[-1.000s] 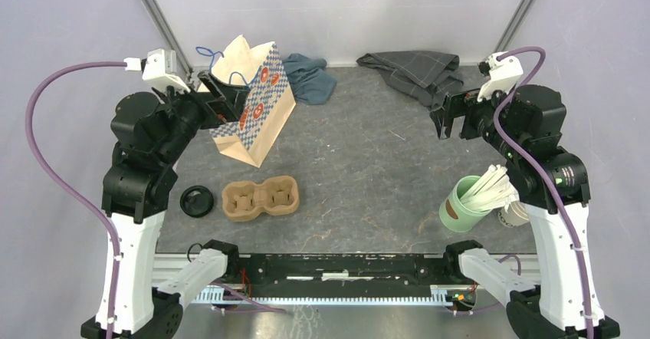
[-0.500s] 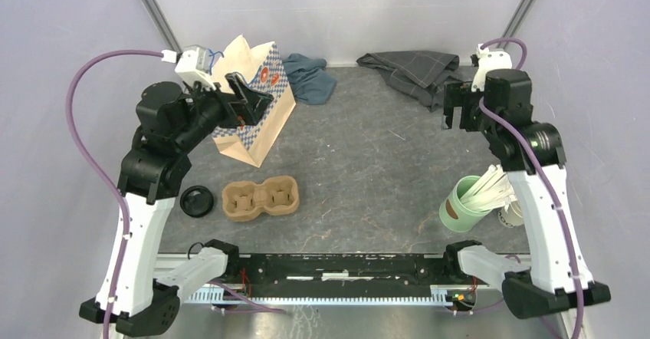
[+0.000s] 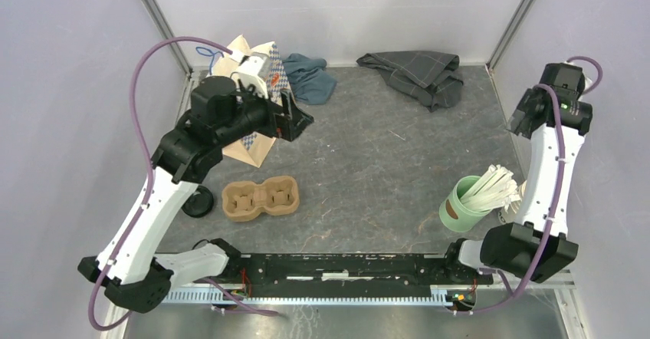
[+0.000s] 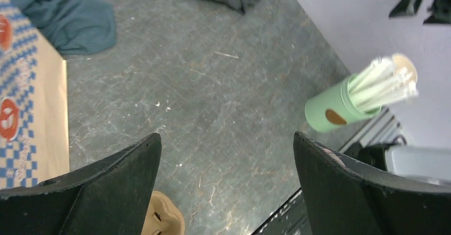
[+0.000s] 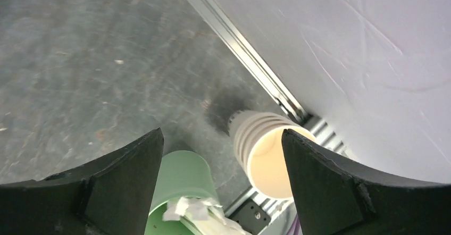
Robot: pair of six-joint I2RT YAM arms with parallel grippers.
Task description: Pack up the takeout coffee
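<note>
The robot's right gripper should next go to the top white paper cup's rim (image 3: 523,188) (image 5: 252,149) beside the mint-green cup of sticks and close there.
The takeout coffee cup is in view by the right wall. A stack of lidless white paper cups (image 5: 263,155) with a tan inside stands by the right wall, next to a mint-green cup (image 3: 464,205) of white sticks. A loose black lid (image 3: 198,201) lies at the left, partly behind my left arm. The patterned paper bag (image 3: 249,143) stands at the back left and a tan cup carrier (image 3: 259,199) lies in front of it. My left gripper (image 3: 300,123) hangs open and empty just right of the bag. My right gripper (image 5: 222,132) is open and empty, high above the cups.
A blue cloth (image 3: 310,77) and a grey cloth (image 3: 418,70) lie along the back edge. The enclosure's right wall (image 5: 345,59) runs close beside the white cups. The metal rail (image 3: 345,266) between the arm bases runs along the near edge.
My left arm swung right, away from the bag's mouth and out over the table. My right arm came down and pulled back to the right wall, now looking down on the cups.
</note>
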